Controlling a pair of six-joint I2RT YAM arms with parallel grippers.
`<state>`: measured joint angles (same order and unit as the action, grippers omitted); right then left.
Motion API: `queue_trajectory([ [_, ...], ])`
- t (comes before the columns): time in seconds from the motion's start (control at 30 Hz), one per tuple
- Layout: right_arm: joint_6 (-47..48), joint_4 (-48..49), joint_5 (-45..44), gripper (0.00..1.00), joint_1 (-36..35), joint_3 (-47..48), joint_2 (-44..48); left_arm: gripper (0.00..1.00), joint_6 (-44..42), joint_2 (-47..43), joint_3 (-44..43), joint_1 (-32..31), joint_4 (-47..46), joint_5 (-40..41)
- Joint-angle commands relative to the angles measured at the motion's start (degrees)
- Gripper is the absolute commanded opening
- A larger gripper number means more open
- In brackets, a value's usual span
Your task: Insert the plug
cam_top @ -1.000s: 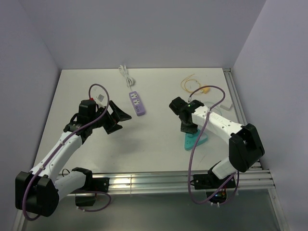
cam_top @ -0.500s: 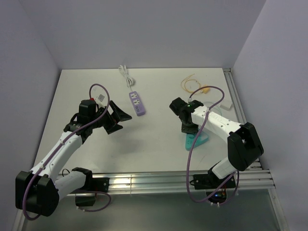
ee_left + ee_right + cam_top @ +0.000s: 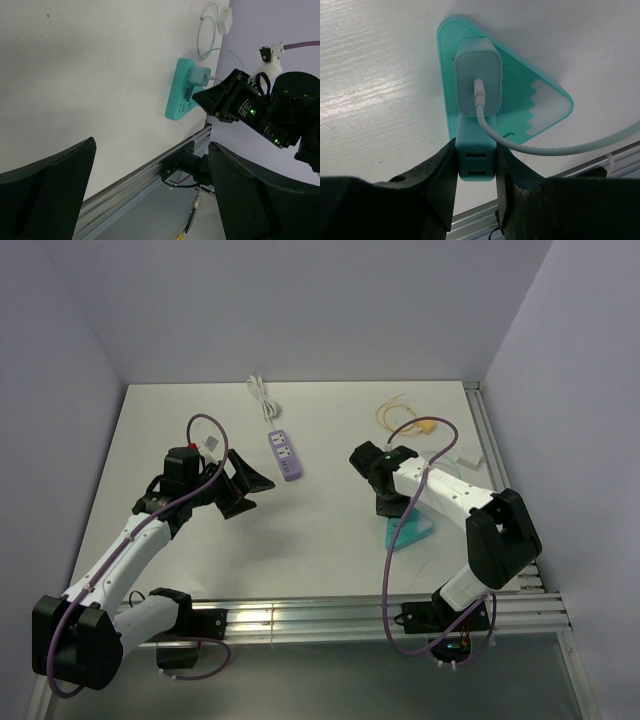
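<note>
The robot's right gripper should release the teal USB plug on the teal power strip (image 3: 389,521) (image 3: 474,140), close beside the pale teal charger.
The small yellow-tan plug (image 3: 428,425) lies on its looped yellow cable (image 3: 390,412) at the table's far right, apart from both grippers. The purple power strip (image 3: 285,455) lies at the far centre with its white cord (image 3: 262,397). My left gripper (image 3: 245,483) is open and empty just left of the purple strip; its jaws stand wide apart in the left wrist view (image 3: 150,200). My right gripper (image 3: 390,502) is shut on a teal USB plug at a teal power strip (image 3: 475,165), which carries a pale teal charger (image 3: 476,75).
The teal strip (image 3: 407,530) sits near the front right, also seen from the left wrist (image 3: 186,90). A white adapter (image 3: 470,455) lies by the right rail. An aluminium rail (image 3: 330,618) runs along the front edge.
The right arm's wrist and elbow shifted slightly left, still clamped on the teal USB plug. The left arm has not moved.
</note>
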<state>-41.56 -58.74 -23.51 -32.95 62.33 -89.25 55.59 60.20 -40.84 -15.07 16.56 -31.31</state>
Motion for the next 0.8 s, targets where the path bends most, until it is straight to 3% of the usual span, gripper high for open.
queue_trajectory([
  [0.0,-0.3,4.2,4.2,0.00,1.0,-1.3,-3.2,1.00,-0.6,-1.2,-0.6,0.0,-2.3,-1.7],
  [0.77,0.3,15.2,14.9,0.00,4.8,-9.2,-0.9,0.99,-0.6,-0.5,-0.6,0.0,-2.9,-2.8],
])
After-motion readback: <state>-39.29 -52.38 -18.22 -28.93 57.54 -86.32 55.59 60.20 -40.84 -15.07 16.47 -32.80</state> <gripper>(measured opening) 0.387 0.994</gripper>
